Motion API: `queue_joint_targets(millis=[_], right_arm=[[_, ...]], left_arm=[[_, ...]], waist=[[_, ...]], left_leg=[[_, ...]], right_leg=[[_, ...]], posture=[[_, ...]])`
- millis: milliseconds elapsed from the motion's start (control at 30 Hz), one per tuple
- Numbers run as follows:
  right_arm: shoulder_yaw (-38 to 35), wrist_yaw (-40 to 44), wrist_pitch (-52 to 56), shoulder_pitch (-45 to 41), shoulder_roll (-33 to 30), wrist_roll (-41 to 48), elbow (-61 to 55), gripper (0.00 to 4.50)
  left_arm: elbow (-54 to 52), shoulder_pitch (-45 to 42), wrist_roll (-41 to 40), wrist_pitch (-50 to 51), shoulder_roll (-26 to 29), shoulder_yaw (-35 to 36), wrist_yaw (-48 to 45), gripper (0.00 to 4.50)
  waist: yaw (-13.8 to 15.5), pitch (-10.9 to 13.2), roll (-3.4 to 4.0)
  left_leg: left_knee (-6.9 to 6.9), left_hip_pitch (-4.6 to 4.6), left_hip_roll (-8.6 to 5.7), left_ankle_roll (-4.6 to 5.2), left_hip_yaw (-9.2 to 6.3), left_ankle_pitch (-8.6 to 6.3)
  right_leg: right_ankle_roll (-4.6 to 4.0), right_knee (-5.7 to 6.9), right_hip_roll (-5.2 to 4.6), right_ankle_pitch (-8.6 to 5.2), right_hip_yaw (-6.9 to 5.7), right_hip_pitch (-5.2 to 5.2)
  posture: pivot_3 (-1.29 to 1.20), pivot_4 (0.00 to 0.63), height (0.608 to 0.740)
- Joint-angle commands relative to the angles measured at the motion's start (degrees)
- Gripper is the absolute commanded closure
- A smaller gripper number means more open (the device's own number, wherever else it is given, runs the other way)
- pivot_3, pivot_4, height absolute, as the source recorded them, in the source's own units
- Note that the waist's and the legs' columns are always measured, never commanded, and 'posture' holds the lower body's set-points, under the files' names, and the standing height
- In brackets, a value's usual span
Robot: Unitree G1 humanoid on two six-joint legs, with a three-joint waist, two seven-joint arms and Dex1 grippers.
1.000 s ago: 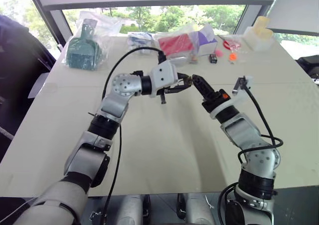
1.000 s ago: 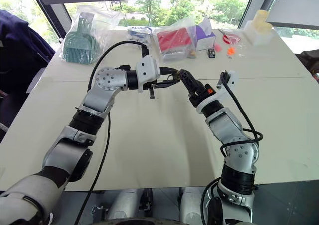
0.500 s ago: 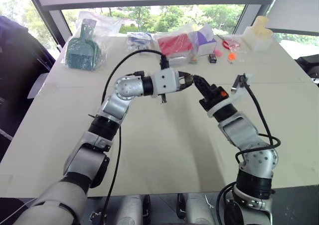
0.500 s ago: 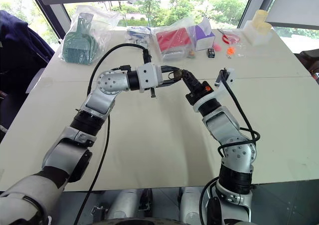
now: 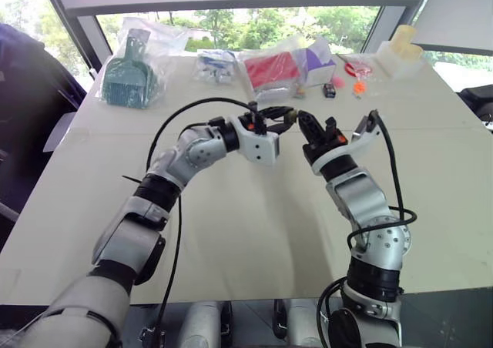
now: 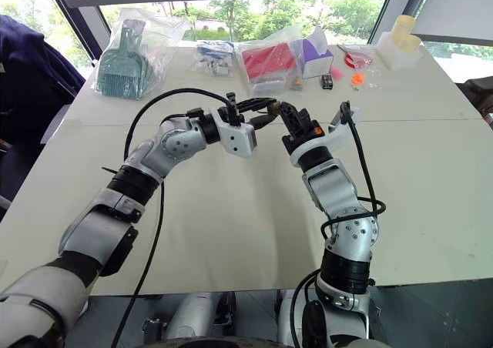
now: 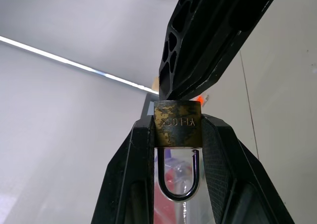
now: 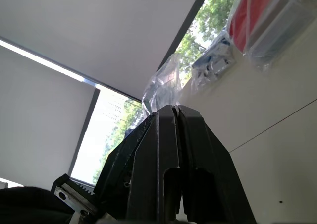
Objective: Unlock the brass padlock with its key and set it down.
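The shackle points back inside the left gripper's fingers, so the robot's right gripper will open and take the brass padlock's body (image 7: 178, 124) before the left gripper opens.
The brass padlock (image 7: 177, 125) is pinched by its body between the fingers (image 7: 218, 149) of my left gripper (image 5: 286, 115), which is shut on it. The silvery shackle loop points back toward the wrist. My right gripper (image 5: 303, 118) meets it tip to tip above the middle of the table. Its black fingers (image 7: 208, 40) touch the far end of the lock body. In the right wrist view the right gripper (image 8: 173, 110) has its fingers pressed together. The key is hidden.
Along the table's (image 5: 254, 232) far edge lie a bagged green brush (image 5: 127, 75), a bagged red item (image 5: 271, 69), a purple box (image 5: 320, 59), a small black item (image 5: 329, 91), orange bits (image 5: 359, 88) and a pale container (image 5: 400, 51).
My left wrist has rolled over while holding the padlock in place. The right gripper's fingers have shut at the lock's end, and that wrist has turned slightly.
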Motion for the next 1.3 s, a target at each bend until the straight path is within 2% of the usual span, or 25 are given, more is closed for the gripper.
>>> queue_joint_targets(millis=[33,167,200,267,367,467,833,900,967,1133,1167,1300], right_arm=[[-0.6,6.0,-0.9,0.5,-5.0,-2.1,-2.8,3.59],[-1.9,14.6,1.8,1.7,-14.8,-1.7,-3.9,1.67],[-2.2,17.1,2.7,2.4,-17.5,-1.3,-3.9,1.04],[-2.6,20.0,3.5,3.3,-20.5,-0.5,-3.6,0.1],[-2.7,25.8,5.6,5.0,-25.8,-1.2,-3.0,0.1],[-2.2,28.4,6.5,5.6,-27.5,-1.3,-2.8,0.1],[-2.0,30.9,7.7,6.0,-27.4,-1.6,-1.8,0.1],[-2.1,31.1,7.6,5.8,-27.2,-1.8,-1.2,0.64],[-2.4,30.9,7.3,5.6,-26.7,-1.6,-0.9,1.39],[-2.5,31.0,7.3,5.5,-26.3,-1.4,-1.0,4.08],[-2.5,31.0,7.4,5.5,-26.2,-1.3,-1.0,4.45],[-2.0,31.1,7.8,5.6,-26.0,-1.2,-1.2,4.45]], left_arm=[[1.6,-3.0,-9.6,0.7,-1.3,1.3,-7.7,3.74],[3.8,-4.9,-18.5,4.2,-3.3,1.9,-19.0,3.74],[3.9,-5.4,-20.4,4.9,-3.7,2.1,-21.3,3.74],[4.1,-5.9,-22.5,5.7,-4.1,2.5,-24.0,3.74],[4.0,-6.8,-24.5,5.5,-5.1,2.4,-27.3,3.74],[3.2,-6.8,-25.6,5.5,-5.7,2.5,-28.7,3.74],[-0.5,-5.7,-26.3,4.9,-5.8,2.3,-30.2,3.74],[-1.1,-5.5,-26.3,4.8,-5.8,2.2,-30.2,3.74],[-1.8,-5.0,-26.4,4.9,-5.7,2.2,-30.4,3.74],[-2.6,-4.5,-26.5,5.1,-5.5,2.1,-30.5,3.74],[-2.7,-4.4,-26.5,5.2,-5.5,2.1,-30.5,3.74],[-3.2,-4.4,-26.7,5.5,-5.5,2.1,-30.5,3.74]], waist=[[0.0,0.0,0.0],[0.1,0.0,0.0],[0.1,0.0,0.0],[0.0,0.0,-0.01],[0.0,0.0,0.0],[0.0,0.0,-0.01],[0.2,0.0,-0.02],[0.2,0.0,-0.01],[0.2,0.0,-0.01],[0.2,0.0,-0.01],[0.2,0.0,-0.01],[0.2,0.0,-0.01]], left_leg=[[0.0,0.0,0.0,0.0,0.0,0.0],[0.01,-0.01,0.0,0.01,0.02,-0.01],[0.01,-0.01,0.0,0.02,0.02,-0.01],[0.01,0.0,0.01,0.04,0.01,-0.02],[0.0,0.01,0.02,0.04,0.0,-0.02],[0.01,0.02,0.03,0.04,0.0,-0.02],[0.04,0.0,0.02,0.05,-0.03,-0.03],[0.04,0.0,0.02,0.05,-0.03,-0.03],[0.04,0.0,0.02,0.05,-0.03,-0.03],[0.04,0.0,0.02,0.05,-0.03,-0.03],[0.04,0.0,0.02,0.05,-0.03,-0.03],[0.04,0.0,0.01,0.05,-0.03,-0.03]], right_leg=[[0.0,0.0,0.0,0.0,0.0,0.0],[0.0,-0.05,0.0,-0.01,0.0,0.0],[0.0,-0.08,-0.01,-0.01,0.01,0.0],[0.0,-0.09,-0.01,-0.01,0.0,0.01],[0.0,-0.05,0.0,-0.01,0.0,-0.01],[0.0,-0.06,0.0,0.0,0.0,-0.01],[-0.01,-0.1,-0.01,0.0,0.0,0.01],[-0.01,-0.09,-0.01,0.0,0.0,0.01],[-0.01,-0.09,-0.01,0.0,0.0,0.01],[-0.01,-0.08,-0.01,0.0,0.0,0.01],[-0.01,-0.08,-0.01,0.0,0.0,0.01],[-0.01,-0.08,-0.02,0.0,0.0,0.01]], posture=[[0.0,0.15,0.735],[0.0,0.15,0.735],[0.0,0.15,0.735],[0.0,0.15,0.735],[0.0,0.15,0.735],[0.0,0.15,0.735],[0.0,0.15,0.735],[0.0,0.15,0.735],[0.0,0.15,0.735],[0.0,0.15,0.735],[0.0,0.15,0.735],[0.0,0.15,0.735]])
